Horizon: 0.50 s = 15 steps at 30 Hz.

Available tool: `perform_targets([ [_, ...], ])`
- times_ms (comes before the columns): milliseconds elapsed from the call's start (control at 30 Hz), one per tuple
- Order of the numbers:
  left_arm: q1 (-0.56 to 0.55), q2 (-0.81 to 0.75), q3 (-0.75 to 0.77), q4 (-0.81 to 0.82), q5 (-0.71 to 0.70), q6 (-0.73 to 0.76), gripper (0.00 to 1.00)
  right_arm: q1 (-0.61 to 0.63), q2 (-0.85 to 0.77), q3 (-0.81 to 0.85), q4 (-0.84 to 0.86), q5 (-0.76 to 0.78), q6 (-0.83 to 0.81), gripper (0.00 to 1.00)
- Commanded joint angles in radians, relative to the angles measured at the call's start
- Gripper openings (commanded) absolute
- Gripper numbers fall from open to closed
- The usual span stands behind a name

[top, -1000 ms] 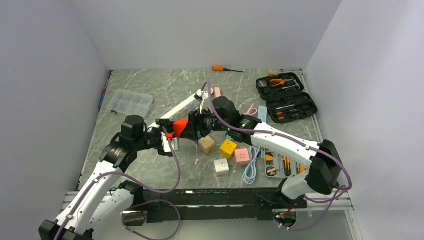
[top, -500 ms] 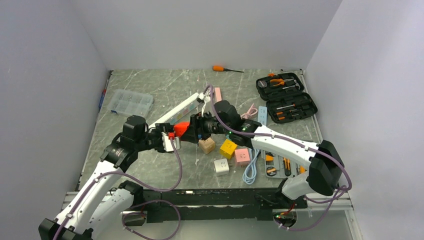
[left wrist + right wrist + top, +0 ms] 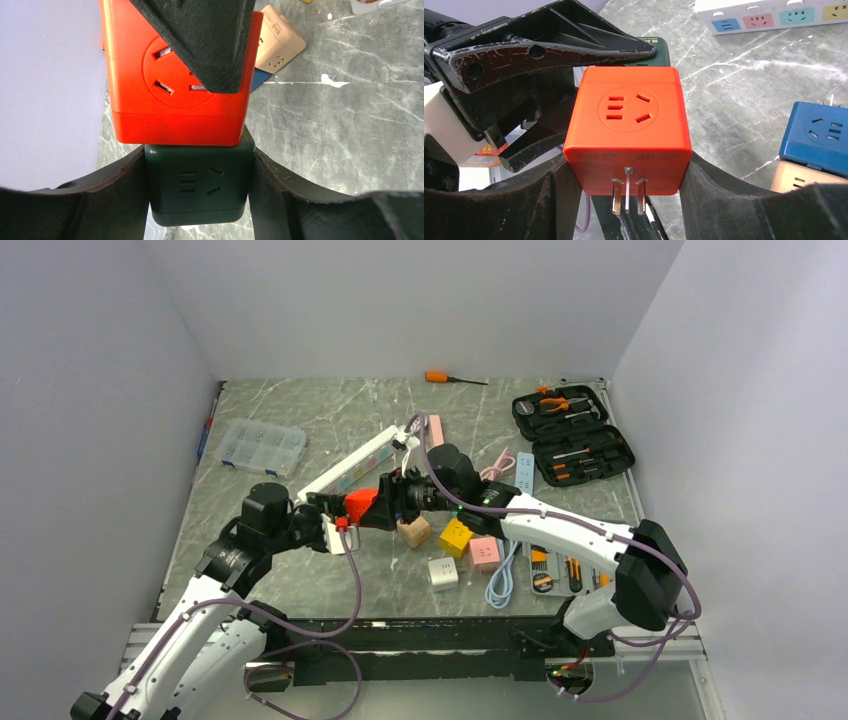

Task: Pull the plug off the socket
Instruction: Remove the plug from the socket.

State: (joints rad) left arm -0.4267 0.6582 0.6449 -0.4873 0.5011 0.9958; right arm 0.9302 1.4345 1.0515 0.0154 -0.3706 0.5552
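Next, I let go of the orange cube socket with my right gripper behind the pink cube point(image 3: 503, 511), beside the near end of the light blue power strip.
An orange cube socket point(image 3: 360, 505) hangs in the air between both arms at the table's middle. My right gripper point(image 3: 626, 170) is shut on its sides; three metal prongs on its near face point at the right wrist camera. A dark green cube plug point(image 3: 199, 185) sits flush against the orange cube point(image 3: 175, 85), with no gap between them. My left gripper point(image 3: 199, 170) is shut on the green cube's sides. In the right wrist view only the green cube's top corner point(image 3: 659, 50) shows behind the orange cube point(image 3: 626, 135). In the top view the left gripper point(image 3: 335, 518) and right gripper point(image 3: 378, 505) meet.
A white power strip point(image 3: 350, 462) lies just behind the grippers. Tan point(image 3: 413, 530), yellow point(image 3: 457, 536), pink point(image 3: 484, 553) and white point(image 3: 442, 573) cubes and a blue cable point(image 3: 503, 575) lie to the right. An open tool case point(image 3: 573, 435) and a clear organizer box point(image 3: 262, 445) sit farther back.
Both grippers and the joined cubes have drifted slightly toward the near edge, and the left arm has lowered. The left gripper has closed on the green cube, the right grip is unchanged and the cubes stay together.
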Motion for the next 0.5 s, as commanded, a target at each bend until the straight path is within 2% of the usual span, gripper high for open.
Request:
perform_targets([
  [0, -0.004, -0.010, -0.001, 0.020, -0.041, 0.038, 0.00, 0.008, 0.026, 0.029, 0.087, -0.064, 0.036, 0.00],
  [233, -0.009, -0.013, -0.021, 0.012, -0.084, 0.057, 0.00, 0.034, 0.079, 0.079, 0.056, -0.031, 0.032, 0.00],
  [467, -0.009, -0.002, -0.080, 0.063, -0.181, 0.094, 0.00, 0.034, -0.009, 0.023, 0.009, 0.021, 0.003, 0.00],
])
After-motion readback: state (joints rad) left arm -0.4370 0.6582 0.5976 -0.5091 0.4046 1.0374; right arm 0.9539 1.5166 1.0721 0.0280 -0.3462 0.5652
